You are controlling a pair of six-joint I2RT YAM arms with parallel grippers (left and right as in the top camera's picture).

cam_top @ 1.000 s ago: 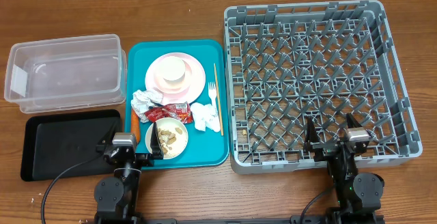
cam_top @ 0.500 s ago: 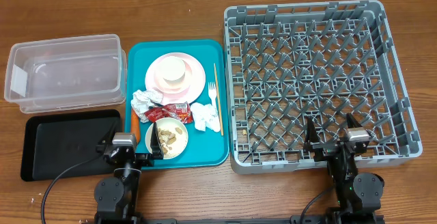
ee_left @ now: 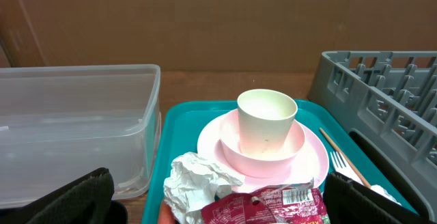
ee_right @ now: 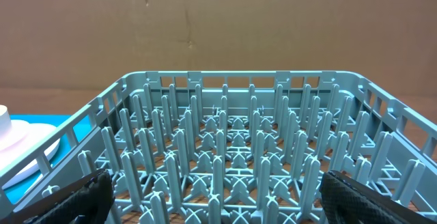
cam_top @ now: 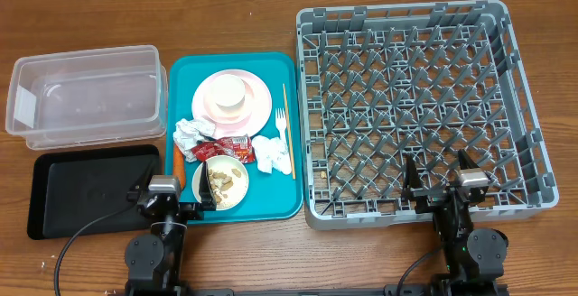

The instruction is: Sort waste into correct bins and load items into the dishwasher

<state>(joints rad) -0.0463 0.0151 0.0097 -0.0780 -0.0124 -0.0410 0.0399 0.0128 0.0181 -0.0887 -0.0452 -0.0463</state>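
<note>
Next, I close my left gripper on the middle of the crumpled napkin (cam_top: 273,154) lying over the fork's handle, beside the grey rack.
On the teal tray (cam_top: 287,204) lie a pink plate (cam_top: 256,106) with a white cup (cam_top: 232,93), two crumpled napkins (cam_top: 189,134), a red wrapper (cam_top: 226,146), an orange carrot (cam_top: 179,164), a white bowl of food scraps (cam_top: 221,182), a fork (cam_top: 282,130) and a chopstick (cam_top: 288,115). The grey rack (cam_top: 420,106) stands to the right. My left gripper (cam_top: 172,197) is open and empty at the tray's near edge; its view shows the cup (ee_left: 266,121), a napkin (ee_left: 198,183) and the wrapper (ee_left: 270,203). My right gripper (cam_top: 440,180) is open and empty over the rack's near wall (ee_right: 239,135).
A clear tub (cam_top: 86,93) stands at the far left, with a flat black tray (cam_top: 86,188) in front of it. The tub (ee_left: 75,128) also shows in the left wrist view. Bare wooden table lies in front of the trays and rack.
</note>
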